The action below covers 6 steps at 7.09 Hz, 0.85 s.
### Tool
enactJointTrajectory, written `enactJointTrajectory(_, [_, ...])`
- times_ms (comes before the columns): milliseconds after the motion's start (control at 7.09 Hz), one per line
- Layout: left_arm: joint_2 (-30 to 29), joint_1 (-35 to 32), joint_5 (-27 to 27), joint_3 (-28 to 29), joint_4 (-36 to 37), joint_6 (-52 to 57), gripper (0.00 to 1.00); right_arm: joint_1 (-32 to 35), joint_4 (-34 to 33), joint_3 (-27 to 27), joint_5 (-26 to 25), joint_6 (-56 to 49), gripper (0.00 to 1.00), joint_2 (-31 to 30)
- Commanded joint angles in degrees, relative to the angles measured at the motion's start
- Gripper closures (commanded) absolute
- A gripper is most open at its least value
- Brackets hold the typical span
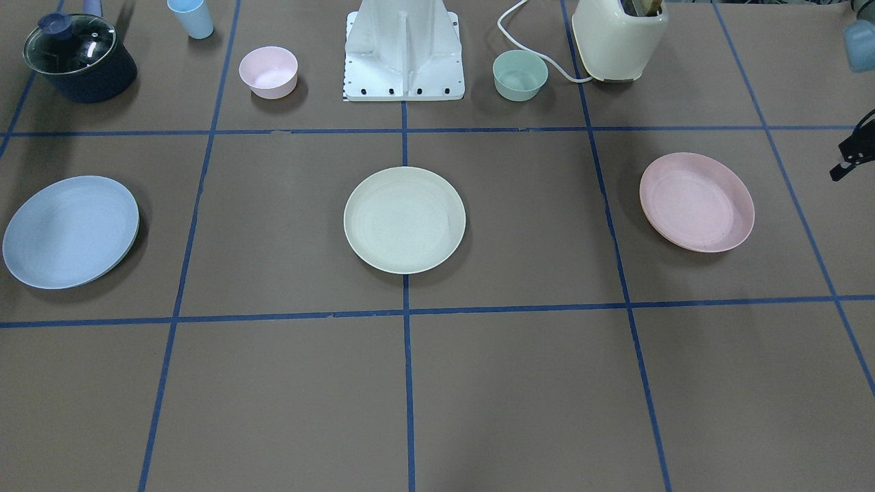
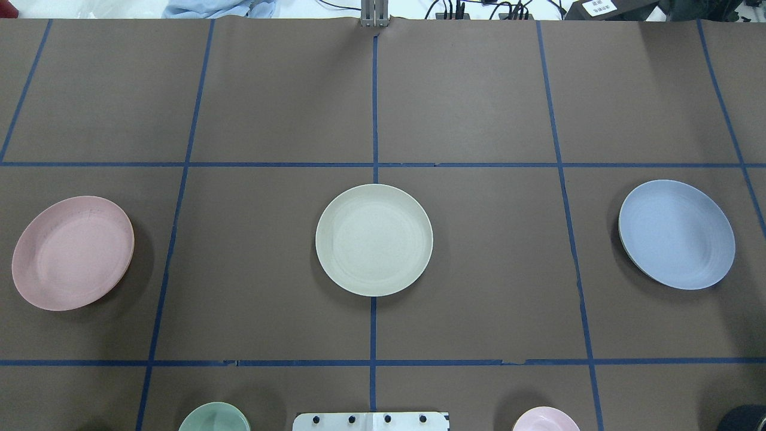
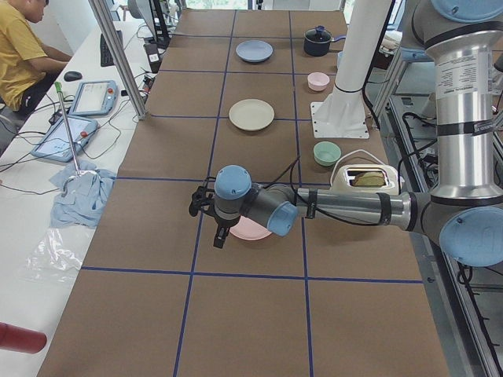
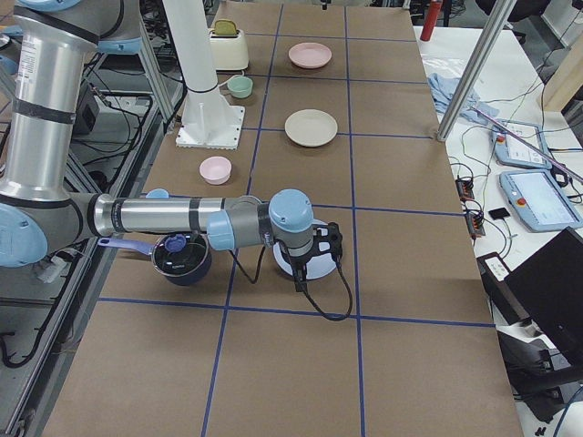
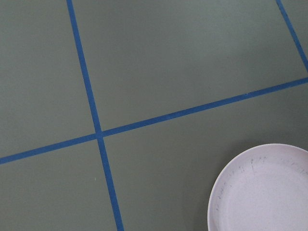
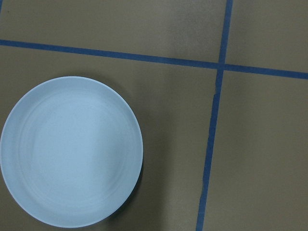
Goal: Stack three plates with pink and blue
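My left gripper is going to close on the pink plate's outer rim (image 1: 752, 208) (image 5: 209, 220), on the side that is farthest from the cream plate.
Three plates lie apart in a row on the brown table. The cream plate (image 1: 405, 220) (image 2: 374, 239) is in the middle. The pale pink plate (image 1: 696, 201) (image 2: 72, 252) is on my left side and shows in the left wrist view (image 5: 264, 192). The light blue plate (image 1: 70, 231) (image 2: 676, 234) is on my right side and shows in the right wrist view (image 6: 70, 151). My left gripper (image 3: 206, 216) hovers over the pink plate's outer side. My right gripper (image 4: 314, 259) hovers over the blue plate. Both are open.
Along the robot's edge stand a lidded dark pot (image 1: 78, 58), a blue cup (image 1: 191, 17), a small pink bowl (image 1: 268, 72), the white robot base (image 1: 403, 55), a mint bowl (image 1: 520, 75) and a cream toaster (image 1: 618, 37). An operator (image 3: 23, 47) sits beside the table.
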Motion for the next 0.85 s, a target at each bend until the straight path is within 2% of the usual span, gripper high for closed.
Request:
enactJointTrajectory(0, [-0.44,4.72,0.2,2.95,-4.87,-6.29,0.0,-0.05,-0.12,-0.04,0.01,-0.03,0.0,0.0])
enactJointTrajectory(423, [-2.55,11.31,0.03,11.39,-16.74,-14.74,0.0,-0.49,-0.21,-0.22,-0.08,0.32,0.0,0.0])
enactJointTrajectory(706, [-2.37,12.81,-0.32,13.17,-16.95,-15.01,0.02,-0.67,-0.12,-0.22,0.19,2.69,0.0,0.09])
